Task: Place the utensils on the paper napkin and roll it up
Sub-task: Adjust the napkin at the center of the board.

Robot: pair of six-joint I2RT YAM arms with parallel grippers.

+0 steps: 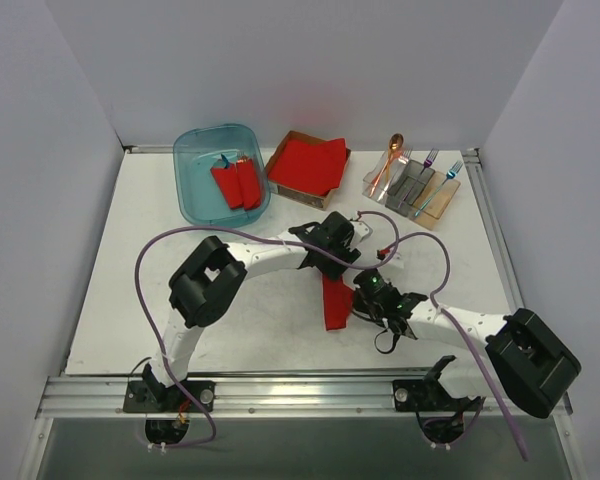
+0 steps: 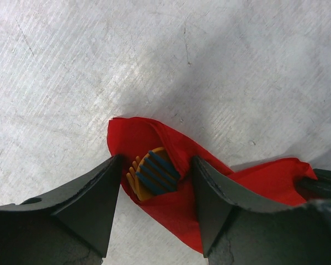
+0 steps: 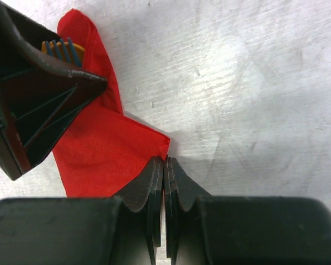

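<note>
The napkin bundle lies at a slant across the left gripper's fingers, so that gripper should open, turn to line up with the bundle and close around the utensil end (image 2: 156, 173).
The red paper napkin (image 1: 335, 305) lies mid-table, partly folded round the utensils (image 2: 154, 175). An orange-yellow fork head and blue fork tines stick out of its open end. My left gripper (image 2: 156, 160) straddles that bundle, one finger pressed against each side of the napkin (image 2: 171, 212). My right gripper (image 3: 164, 159) is shut on the napkin's (image 3: 99, 154) loose corner, low over the table. In the right wrist view the fork tines (image 3: 63, 48) peek out behind the left gripper's finger (image 3: 44, 99). From above, both grippers (image 1: 332, 262) (image 1: 365, 300) meet over the napkin.
A blue bin (image 1: 195, 150) at the back left holds red rolled bundles (image 1: 237, 182). Beside it is a cardboard box with a red napkin stack (image 1: 307, 163). A clear holder (image 1: 412, 185) at the back right carries a spoon (image 1: 390, 158) and forks.
</note>
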